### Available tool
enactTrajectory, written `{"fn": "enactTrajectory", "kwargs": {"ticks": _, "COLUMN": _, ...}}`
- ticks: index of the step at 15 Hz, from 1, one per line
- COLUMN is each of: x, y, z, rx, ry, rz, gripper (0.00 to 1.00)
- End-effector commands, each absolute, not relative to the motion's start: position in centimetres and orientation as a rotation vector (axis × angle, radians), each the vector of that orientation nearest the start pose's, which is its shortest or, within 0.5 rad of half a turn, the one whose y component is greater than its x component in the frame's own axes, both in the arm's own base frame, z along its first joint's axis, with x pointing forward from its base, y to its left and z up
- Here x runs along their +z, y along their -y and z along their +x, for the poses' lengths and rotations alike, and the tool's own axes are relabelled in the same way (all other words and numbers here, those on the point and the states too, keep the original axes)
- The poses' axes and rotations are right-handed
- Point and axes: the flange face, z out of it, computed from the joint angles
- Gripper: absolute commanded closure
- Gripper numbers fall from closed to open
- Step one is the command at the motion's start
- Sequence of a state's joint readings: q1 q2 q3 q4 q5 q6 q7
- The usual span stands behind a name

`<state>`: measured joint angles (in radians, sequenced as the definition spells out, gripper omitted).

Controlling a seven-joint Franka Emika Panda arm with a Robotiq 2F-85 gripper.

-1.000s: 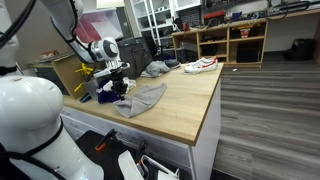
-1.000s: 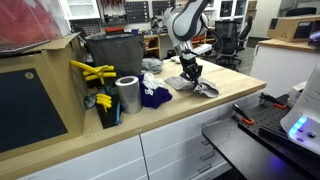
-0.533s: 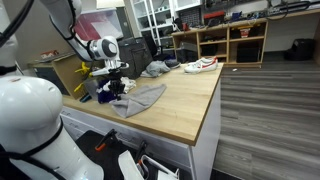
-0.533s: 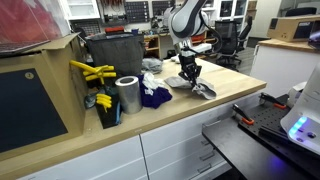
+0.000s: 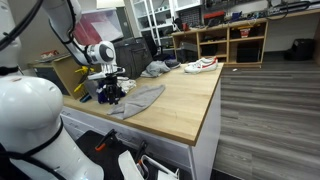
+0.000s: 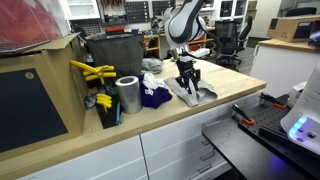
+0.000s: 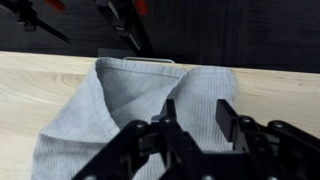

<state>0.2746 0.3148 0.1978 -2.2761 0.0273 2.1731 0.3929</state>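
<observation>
The grey cloth's end lies folded over, under my gripper's fingers above the cloth's flap. I will pinch the flap's edge [image 7: 234, 88] and pull it across to spread the cloth.
A grey cloth [image 5: 141, 99] lies spread on the wooden tabletop [image 5: 185, 100], also visible in the exterior view [image 6: 198, 95]. My gripper [image 5: 112, 96] points down over the cloth's end, just above or touching it [image 6: 187, 84]. In the wrist view the two black fingers [image 7: 193, 115] stand apart, with the ribbed grey cloth [image 7: 120, 100] showing between and beneath them. Nothing is pinched between the fingers.
A dark blue cloth [image 6: 155, 97], a silver canister [image 6: 127, 95], yellow tools [image 6: 92, 72] and a black bin [image 6: 112, 55] stand beside the gripper. A white and red shoe [image 5: 201, 65] and a grey bundle [image 5: 155, 69] lie at the table's far end.
The gripper has shifted along the table with the grey cloth, which now lies closer to the table's edge in a changed shape.
</observation>
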Motion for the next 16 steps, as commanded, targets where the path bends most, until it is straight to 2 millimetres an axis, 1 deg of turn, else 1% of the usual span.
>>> {"fn": "enactTrajectory", "kwargs": {"ticks": 1, "x": 19.9, "y": -22.2, "z": 43.0, "rx": 0.653, "ry": 0.087, "rz": -3.152, "gripper": 0.23}}
{"fn": "enactTrajectory", "kwargs": {"ticks": 4, "x": 19.7, "y": -22.5, "z": 43.1, "rx": 0.664, "ry": 0.067, "rz": -3.133, "gripper": 0.02}}
{"fn": "enactTrajectory", "kwargs": {"ticks": 5, "x": 19.6, "y": -22.9, "z": 43.1, "rx": 0.676, "ry": 0.045, "rz": -3.117, "gripper": 0.0}}
{"fn": "enactTrajectory", "kwargs": {"ticks": 10, "x": 18.9, "y": -24.6, "z": 42.5, "rx": 0.712, "ry": -0.046, "rz": -3.061, "gripper": 0.0}}
{"fn": "enactTrajectory", "kwargs": {"ticks": 13, "x": 18.2, "y": -25.0, "z": 42.1, "rx": 0.729, "ry": -0.048, "rz": -3.061, "gripper": 0.0}}
{"fn": "enactTrajectory", "kwargs": {"ticks": 14, "x": 17.9, "y": -24.9, "z": 42.0, "rx": 0.734, "ry": -0.049, "rz": -3.064, "gripper": 0.02}}
{"fn": "enactTrajectory", "kwargs": {"ticks": 15, "x": 17.6, "y": -24.7, "z": 42.0, "rx": 0.741, "ry": -0.053, "rz": -3.068, "gripper": 0.16}}
{"fn": "enactTrajectory", "kwargs": {"ticks": 16, "x": 17.3, "y": -24.6, "z": 41.9, "rx": 0.746, "ry": -0.056, "rz": -3.07, "gripper": 0.2}}
